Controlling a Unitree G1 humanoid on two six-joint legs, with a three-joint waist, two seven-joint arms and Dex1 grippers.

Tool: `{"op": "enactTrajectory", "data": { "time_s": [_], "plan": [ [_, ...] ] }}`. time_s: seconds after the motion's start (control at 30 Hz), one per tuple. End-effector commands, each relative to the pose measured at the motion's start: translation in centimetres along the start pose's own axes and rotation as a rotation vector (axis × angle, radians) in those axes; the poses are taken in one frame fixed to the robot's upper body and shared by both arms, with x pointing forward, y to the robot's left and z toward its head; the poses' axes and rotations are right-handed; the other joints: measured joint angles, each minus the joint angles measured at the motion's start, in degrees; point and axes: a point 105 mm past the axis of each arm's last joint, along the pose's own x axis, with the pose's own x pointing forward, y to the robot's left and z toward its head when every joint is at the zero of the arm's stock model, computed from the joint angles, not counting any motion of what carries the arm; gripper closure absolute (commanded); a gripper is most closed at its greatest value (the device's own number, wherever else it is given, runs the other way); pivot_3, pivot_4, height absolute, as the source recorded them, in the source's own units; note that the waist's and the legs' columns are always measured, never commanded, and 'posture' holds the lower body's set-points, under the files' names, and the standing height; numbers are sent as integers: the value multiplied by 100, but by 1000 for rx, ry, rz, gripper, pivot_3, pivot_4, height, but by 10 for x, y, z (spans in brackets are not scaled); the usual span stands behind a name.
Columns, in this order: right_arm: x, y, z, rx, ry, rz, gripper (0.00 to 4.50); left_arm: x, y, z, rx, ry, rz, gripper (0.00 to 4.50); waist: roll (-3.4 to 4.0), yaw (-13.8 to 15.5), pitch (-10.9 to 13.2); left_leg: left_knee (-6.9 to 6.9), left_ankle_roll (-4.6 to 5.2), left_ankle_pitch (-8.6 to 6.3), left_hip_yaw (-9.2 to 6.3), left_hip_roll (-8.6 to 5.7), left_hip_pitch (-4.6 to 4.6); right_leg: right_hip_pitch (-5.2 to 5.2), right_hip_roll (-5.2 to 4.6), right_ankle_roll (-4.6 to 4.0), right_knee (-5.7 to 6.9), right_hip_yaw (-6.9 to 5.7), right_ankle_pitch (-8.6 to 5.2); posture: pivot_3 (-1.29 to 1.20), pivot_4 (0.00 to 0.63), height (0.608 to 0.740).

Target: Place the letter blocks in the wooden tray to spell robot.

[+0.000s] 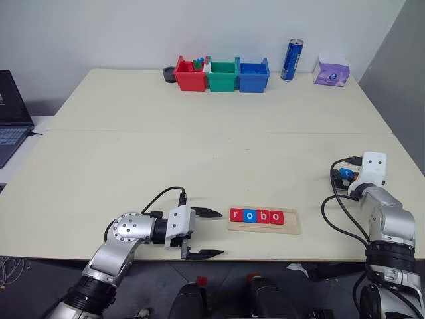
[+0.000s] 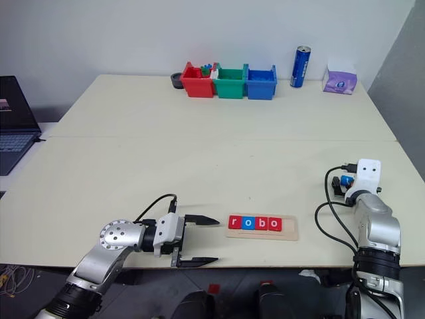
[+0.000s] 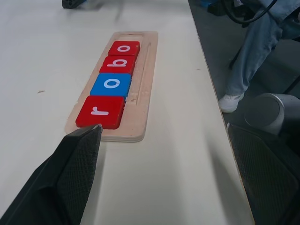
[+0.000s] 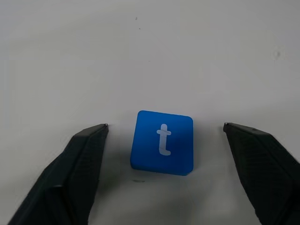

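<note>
I straddle the t block's sides with my right gripper; one must meet red o, so next I regrip t by its top and bottom edges [image 4: 165, 114].
The wooden tray [image 1: 292, 223] lies near the table's front edge. In its groove sit letter blocks in a row: a red r [image 3: 101, 111], a blue o [image 3: 111, 85], a red b [image 3: 117, 64] and a red o [image 3: 124, 48]. The tray's right end is bare. My left gripper [image 1: 222, 232] hovers just left of the tray, open and empty, pointing at the r end. A blue t block [image 4: 162, 142] lies flat on the table at the far right. My right gripper [image 4: 166, 125] is open around it, one finger on each side with a gap.
Red [image 1: 190, 75], green [image 1: 222, 76] and blue [image 1: 254, 75] bins stand at the table's back, with a blue can [image 1: 291, 60] and a purple tissue pack [image 1: 331, 70] to their right. A laptop [image 1: 10, 119] sits at the left edge. A person's leg [image 3: 248, 61] stands beyond the table's front.
</note>
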Motion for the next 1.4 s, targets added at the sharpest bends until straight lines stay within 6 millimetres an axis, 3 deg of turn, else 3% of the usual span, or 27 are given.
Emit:
{"op": "enactTrajectory", "data": {
  "time_s": [0.03,0.17,0.33,0.47,0.57,0.67,0.87,1.03,1.13,1.23,1.4],
  "plan": [
    [-3,-2,-4,20,10,-13,1658,-1,0,4,21,-6,6,0,0,1,0,0,0,0,0,0,0,0,0,0,0,0,0,0,150,740],
    [-9,-4,-2,22,3,-5,3061,-2,1,4,22,-5,1,0,0,27,0,1,0,0,-3,-2,-2,1,-2,1,-1,-2,0,0,150,740],
    [-37,4,-3,-11,-13,43,3045,-3,1,5,24,-4,-10,0,4,20,-2,-3,0,0,-13,2,-6,0,-1,0,-3,0,-1,0,150,740],
    [-86,29,-23,-10,-1,112,3045,-2,3,6,25,-5,-19,0,14,18,-8,-5,0,0,-26,8,-13,-4,1,21,-1,-4,-17,0,150,740],
    [-110,46,-38,0,34,151,3045,-2,2,5,23,-6,-34,0,22,3,-13,-5,-1,0,-30,11,-11,-4,0,22,1,-4,-20,0,150,740],
    [-120,58,-47,10,62,172,3045,-1,4,5,24,-6,-40,0,23,-33,-14,-3,-1,0,-26,10,1,-3,0,24,1,-1,-20,0,150,740],
    [-115,59,-55,68,82,138,3045,-1,5,5,30,-5,-46,0,15,-39,-20,3,-1,1,-22,7,8,1,1,29,0,1,-16,0,150,740],
    [-111,54,-37,95,16,93,1301,-1,5,4,29,-5,-36,0,16,-39,-20,-1,-1,1,-22,6,3,-1,1,29,-3,1,-17,0,150,740],
    [-113,56,-17,75,-54,106,167,0,4,3,27,-6,-33,0,16,-40,-20,-1,-1,1,-22,5,1,-3,1,29,-4,1,-17,0,150,740],
    [-114,62,5,38,-114,190,44,1,3,3,26,-9,-28,0,19,-43,-18,-1,-1,1,-22,5,1,-5,1,29,-3,2,-17,0,150,740],
    [-119,73,9,-106,-62,511,44,2,3,3,26,-13,-18,0,20,-40,-15,-2,0,0,-19,2,-3,-2,1,29,-8,-1,-18,0,150,740]
  ]
}}
